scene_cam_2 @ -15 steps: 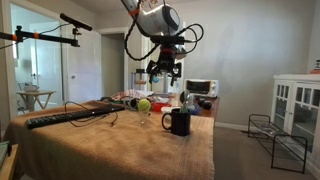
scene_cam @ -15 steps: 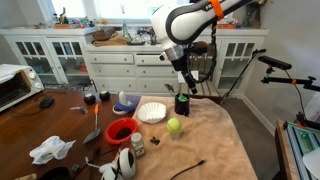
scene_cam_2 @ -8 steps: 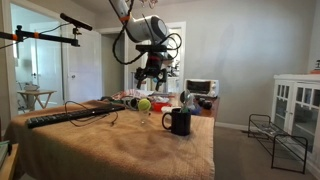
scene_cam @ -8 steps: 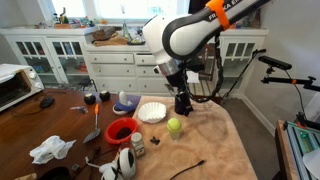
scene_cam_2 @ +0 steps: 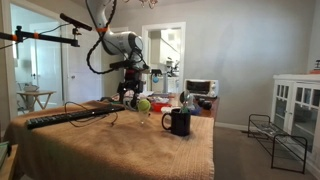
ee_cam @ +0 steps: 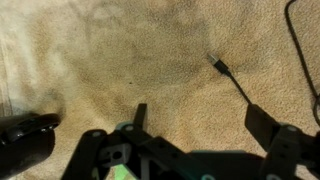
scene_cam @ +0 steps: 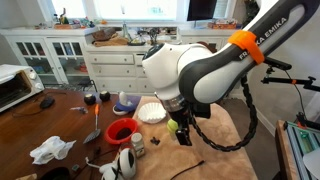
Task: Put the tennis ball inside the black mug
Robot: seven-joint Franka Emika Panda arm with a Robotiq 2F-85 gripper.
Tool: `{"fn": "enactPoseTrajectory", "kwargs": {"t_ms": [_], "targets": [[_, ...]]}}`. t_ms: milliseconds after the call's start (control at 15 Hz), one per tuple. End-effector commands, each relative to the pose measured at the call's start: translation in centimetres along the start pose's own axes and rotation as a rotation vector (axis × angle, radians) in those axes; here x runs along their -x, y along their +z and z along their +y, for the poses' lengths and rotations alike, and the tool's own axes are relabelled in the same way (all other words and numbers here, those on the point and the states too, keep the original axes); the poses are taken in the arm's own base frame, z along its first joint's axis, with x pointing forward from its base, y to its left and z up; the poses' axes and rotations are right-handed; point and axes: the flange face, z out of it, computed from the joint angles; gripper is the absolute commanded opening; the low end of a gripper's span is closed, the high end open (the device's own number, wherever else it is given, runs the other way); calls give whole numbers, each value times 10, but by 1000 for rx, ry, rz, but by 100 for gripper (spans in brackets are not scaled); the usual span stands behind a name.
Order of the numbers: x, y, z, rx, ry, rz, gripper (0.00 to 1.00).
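My gripper needs to next move to the tennis ball's sides (scene_cam: 172, 126) (ee_cam: 121, 172), near the white dish, and close there with one finger on each side.
The tennis ball (scene_cam_2: 143, 104) sits on a clear glass on the tan cloth; in an exterior view only a sliver of it (scene_cam: 172, 126) shows beside my fingers. The black mug (scene_cam_2: 180, 122) stands upright on the cloth, apart from the ball. The arm hides it in an exterior view, and it sits at the lower left edge of the wrist view (ee_cam: 25, 140). My gripper (scene_cam_2: 130, 92) hangs just above and beside the ball, open and empty. In the wrist view its two fingers (ee_cam: 200, 120) are spread over bare cloth, with a green sliver (ee_cam: 120, 172) at the bottom edge.
A red bowl (scene_cam: 120, 130), a salt shaker (scene_cam: 126, 163) and a white dish (scene_cam: 150, 111) stand near the ball. A black cable (scene_cam: 190, 168) lies on the cloth and also shows in the wrist view (ee_cam: 235, 85). White cabinets (scene_cam: 60, 55) stand behind.
The arm has swung away from above the black mug, toward the tennis ball, and come lower. The gripper stays open. Ball and mug have not moved.
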Motion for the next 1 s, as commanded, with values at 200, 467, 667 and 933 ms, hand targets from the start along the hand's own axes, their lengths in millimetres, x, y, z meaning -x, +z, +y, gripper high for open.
{"fn": "enactPoseTrajectory", "kwargs": {"t_ms": [200, 467, 667, 933], "targets": [[35, -14, 1, 222, 32, 20, 100], [27, -20, 41, 251, -9, 57, 100], [10, -20, 81, 203, -163, 118, 100], [3, -18, 95, 176, -207, 112, 100]]}}
